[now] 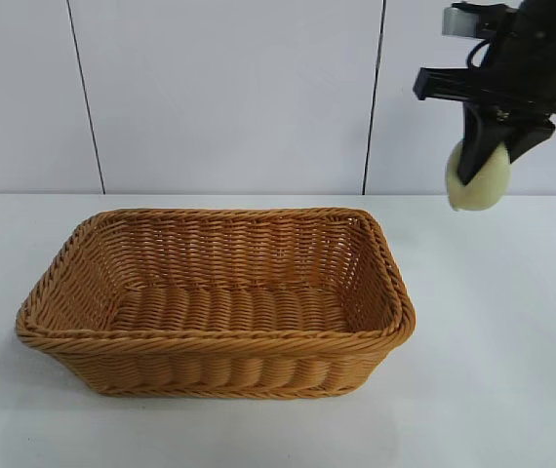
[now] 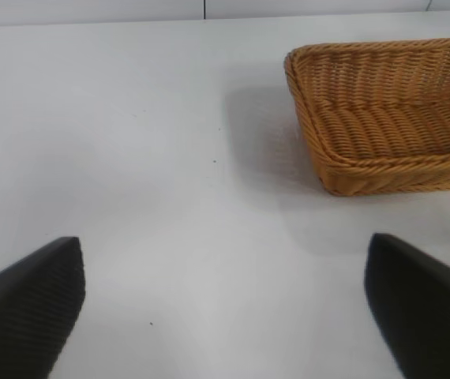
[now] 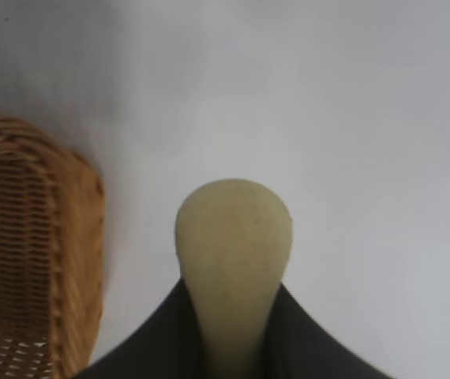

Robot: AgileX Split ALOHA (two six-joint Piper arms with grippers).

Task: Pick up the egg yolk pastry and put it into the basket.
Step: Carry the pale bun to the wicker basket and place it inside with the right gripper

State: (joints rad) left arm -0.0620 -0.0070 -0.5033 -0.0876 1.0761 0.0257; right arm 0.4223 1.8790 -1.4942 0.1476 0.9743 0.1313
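Next, my right gripper releases the egg yolk pastry on the basket's bottom by the middle of its near rim (image 1: pixel 248 306).
My right gripper (image 1: pixel 483 161) is shut on the egg yolk pastry (image 1: pixel 479 180), a pale cream-yellow puck, and holds it high above the table to the right of the basket (image 1: pixel 210 336). In the right wrist view the pastry (image 3: pixel 233 245) sits squeezed between the two dark fingers (image 3: pixel 150 339), with the basket's rim (image 3: pixel 79 237) beside it below. The orange-brown wicker basket stands empty in the middle of the table. My left gripper (image 2: pixel 225 308) is open and empty over bare table, with the basket (image 2: pixel 383 170) farther off.
The white table (image 1: pixel 502 370) stretches around the basket. A white panelled wall (image 1: pixel 229 88) stands behind it.
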